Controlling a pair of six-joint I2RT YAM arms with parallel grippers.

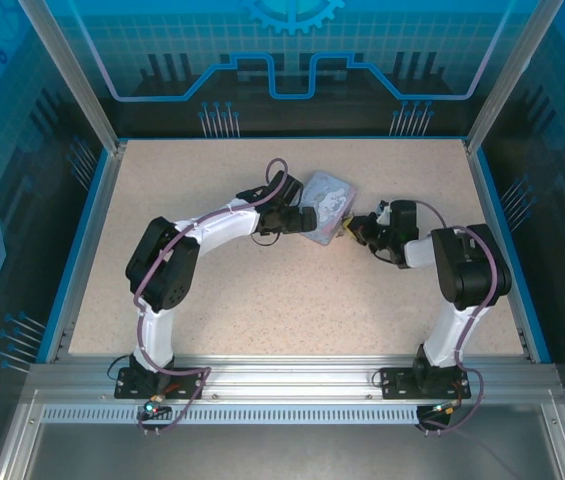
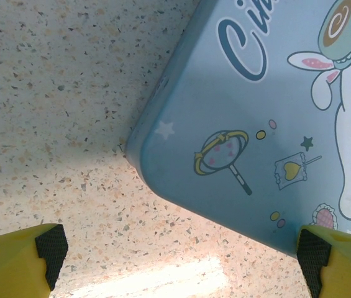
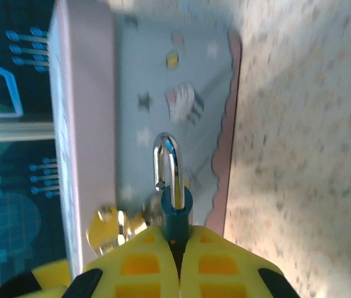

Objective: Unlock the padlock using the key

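My right gripper is going to release the padlock, now held beside the brass key, on the bare speckled table (image 1: 362, 284), in the space between the tin and the base of my right arm.
My right gripper (image 3: 176, 234) is shut on the padlock (image 3: 176, 208), a tiny blue body sticking up from between the yellow fingers. Its metal shackle (image 3: 166, 160) stands up with the left leg free of the body. The brass key (image 3: 109, 230) lies just left of the padlock, with its blade running toward the body behind my left finger. I cannot tell whether it sits in the lock. In the top view the right gripper (image 1: 358, 228) is at the tin's right edge. My left gripper (image 2: 182, 251) is open above the tabletop at the tin's corner, holding nothing.
The pale lavender cartoon-printed tin (image 1: 327, 200) lies between the two grippers at mid-table. Its corner (image 2: 163, 155) sits just ahead of my left fingers (image 2: 51, 248), and its side (image 3: 82, 124) rises right behind the padlock. Blue walls (image 1: 82, 240) ring the speckled table (image 1: 292, 310).
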